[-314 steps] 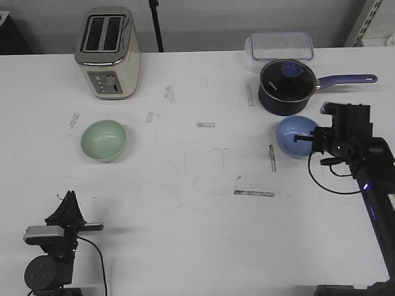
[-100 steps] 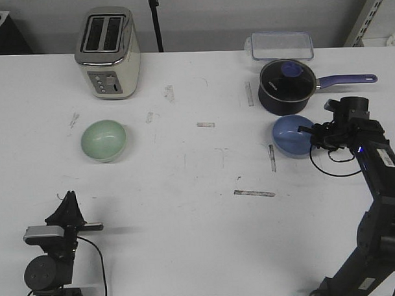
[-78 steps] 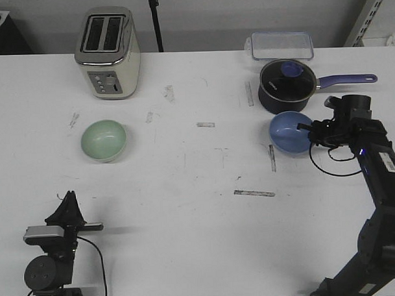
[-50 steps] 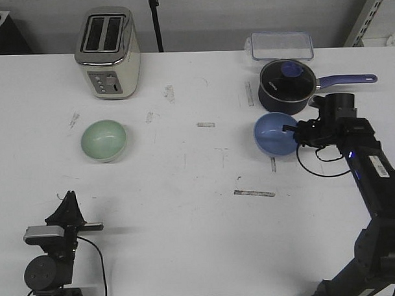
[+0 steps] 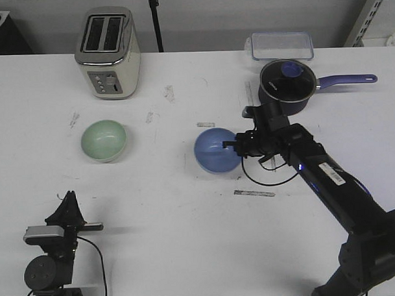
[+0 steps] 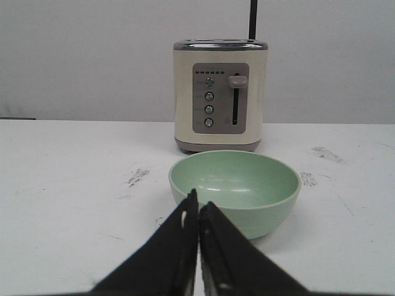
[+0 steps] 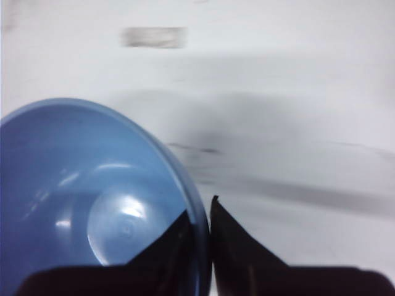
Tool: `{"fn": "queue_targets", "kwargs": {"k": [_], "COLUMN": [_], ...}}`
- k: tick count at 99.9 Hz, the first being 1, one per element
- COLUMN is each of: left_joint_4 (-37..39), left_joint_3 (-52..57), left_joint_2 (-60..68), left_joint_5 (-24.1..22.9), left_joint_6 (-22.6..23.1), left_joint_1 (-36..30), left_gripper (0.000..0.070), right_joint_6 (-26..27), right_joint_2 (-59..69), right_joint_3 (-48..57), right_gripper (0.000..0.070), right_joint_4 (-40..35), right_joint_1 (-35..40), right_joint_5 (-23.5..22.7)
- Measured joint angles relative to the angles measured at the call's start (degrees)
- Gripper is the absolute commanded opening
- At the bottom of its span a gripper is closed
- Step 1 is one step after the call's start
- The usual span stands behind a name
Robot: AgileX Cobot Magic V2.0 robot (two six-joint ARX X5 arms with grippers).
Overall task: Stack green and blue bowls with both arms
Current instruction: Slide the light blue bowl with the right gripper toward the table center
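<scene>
Next, I release the blue bowl from my right gripper on the table (image 5: 201,162) between the green bowl and the nearer tape mark.
The pale green bowl (image 5: 104,140) stands upright on the white table at the left; in the left wrist view the green bowl (image 6: 234,190) is just beyond my fingertips. My left gripper (image 6: 199,198) is shut and empty, short of the bowl; in the front view the left gripper (image 5: 69,196) rests low at the near left. The blue bowl (image 5: 215,151) hangs tilted over the table's middle. My right gripper (image 5: 232,147) is shut on its right rim, one finger inside and one outside, as the right wrist view shows at the right gripper (image 7: 200,211) and the blue bowl (image 7: 92,197).
A cream toaster (image 5: 108,52) stands at the back left, behind the green bowl. A dark blue saucepan (image 5: 285,86) with a long handle and a clear lidded box (image 5: 281,45) stand at the back right. Grey tape marks dot the table (image 5: 188,239).
My right arm closed on the blue bowl beside the saucepan and carried it left to the table's middle. The left arm and green bowl have not moved.
</scene>
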Motion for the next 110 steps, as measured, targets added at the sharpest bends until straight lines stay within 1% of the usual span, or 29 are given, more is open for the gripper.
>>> {"fn": "queue_targets", "kwargs": {"k": [16,28,44,63,101,106,110], "left_joint_4": [0.0,0.0,0.0,0.0,0.0,0.0,0.0], "left_joint_3": [0.0,0.0,0.0,0.0,0.0,0.0,0.0], "left_joint_2": [0.0,0.0,0.0,0.0,0.0,0.0,0.0], "left_joint_5": [0.0,0.0,0.0,0.0,0.0,0.0,0.0], "left_joint_6": [0.0,0.0,0.0,0.0,0.0,0.0,0.0], "left_joint_1": [0.0,0.0,0.0,0.0,0.0,0.0,0.0], "left_gripper": [0.0001,0.0001,0.0001,0.0001,0.0001,0.0001,0.0001], "right_joint_6": [5.6,7.7,8.8,10.0,10.4,10.4,10.4], "right_joint_2": [0.0,1.0,3.2,5.3,7.2,7.2,7.2], "right_joint_3": [0.0,0.0,0.0,0.0,0.0,0.0,0.0], "right_gripper": [0.001,0.001,0.001,0.001,0.0019,0.0033,0.0065], "right_joint_4": [0.9,1.0,0.9,1.3,1.9,2.1,2.1], "right_joint_1": [4.7,5.7,6.2,6.8,7.1,7.1,7.1], "right_joint_5": [3.1,3.9,5.9,5.8,5.7,5.7,5.7]}}
